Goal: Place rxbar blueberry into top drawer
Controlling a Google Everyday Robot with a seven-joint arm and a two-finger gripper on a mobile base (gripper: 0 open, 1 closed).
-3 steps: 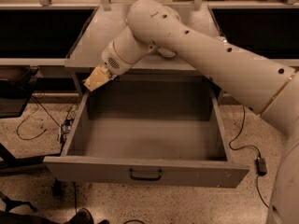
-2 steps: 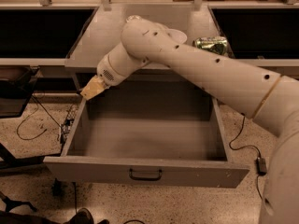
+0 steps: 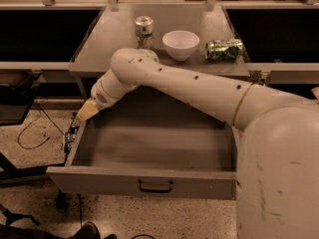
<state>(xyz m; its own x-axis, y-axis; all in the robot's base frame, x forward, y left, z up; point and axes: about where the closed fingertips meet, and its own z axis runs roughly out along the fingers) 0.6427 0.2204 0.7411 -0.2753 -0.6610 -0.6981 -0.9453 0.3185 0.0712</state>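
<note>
I need to let go of the rxbar blueberry with my gripper on the top drawer's bottom, beside the drawer's side (image 3: 108,132) nearest the floor cables.
The top drawer (image 3: 99,180) is pulled wide open below the counter, with its dark pull handle (image 3: 155,186) at the front centre. The part of its inside that shows holds nothing. My white arm reaches from the right across the drawer's back. My gripper (image 3: 85,112), a tan tip, hangs over the drawer's back left corner, at its left wall. The rxbar blueberry is not visible anywhere; it may be hidden by the arm or gripper.
On the grey counter (image 3: 109,44) behind the drawer stand an upright green-and-white can (image 3: 144,32) and a white bowl (image 3: 180,44), with a second can (image 3: 224,49) lying on its side. Cables (image 3: 35,133) lie on the floor at left.
My arm has swung lower and to the left, taking the gripper towards the drawer's left wall. The counter with the cans and bowl has come into sight.
</note>
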